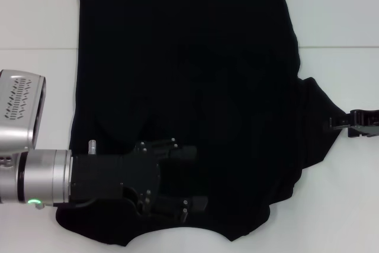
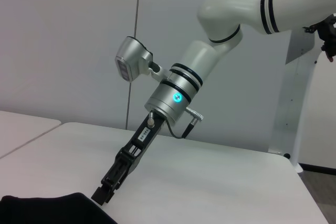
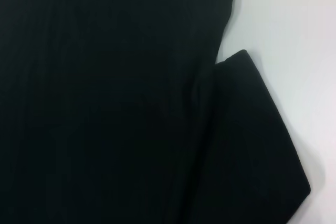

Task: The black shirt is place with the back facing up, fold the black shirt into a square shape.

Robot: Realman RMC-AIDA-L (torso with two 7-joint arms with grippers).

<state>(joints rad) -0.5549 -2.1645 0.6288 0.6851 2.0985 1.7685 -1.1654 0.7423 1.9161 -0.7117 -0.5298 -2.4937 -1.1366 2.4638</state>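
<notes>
The sleeve is bunched against the side of the black shirt, so next my right gripper opens, takes a new grip on the sleeve's outer corner (image 1: 339, 111) and pulls it out flat before folding.
The black shirt (image 1: 189, 75) lies spread flat on the white table (image 1: 337, 16), its straight hem at the far side. My left gripper (image 1: 198, 178) hovers open over the shirt's near left part, its two fingers wide apart with nothing between them. The right sleeve (image 1: 317, 122) is drawn out to a point, and my right gripper (image 1: 337, 124) is open at its tip at the table's right side. The left wrist view shows that right gripper (image 2: 102, 195) open at the edge of the shirt (image 2: 52, 208). In the right wrist view the shirt (image 3: 105, 103) and its sleeve (image 3: 252, 145) lie flat.
White tabletop (image 2: 210, 182) shows bare to the right of the shirt and along the far edge. A seam line crosses the table (image 1: 35, 48) at the far left. My left arm's silver wrist (image 1: 35, 176) lies along the near left edge.
</notes>
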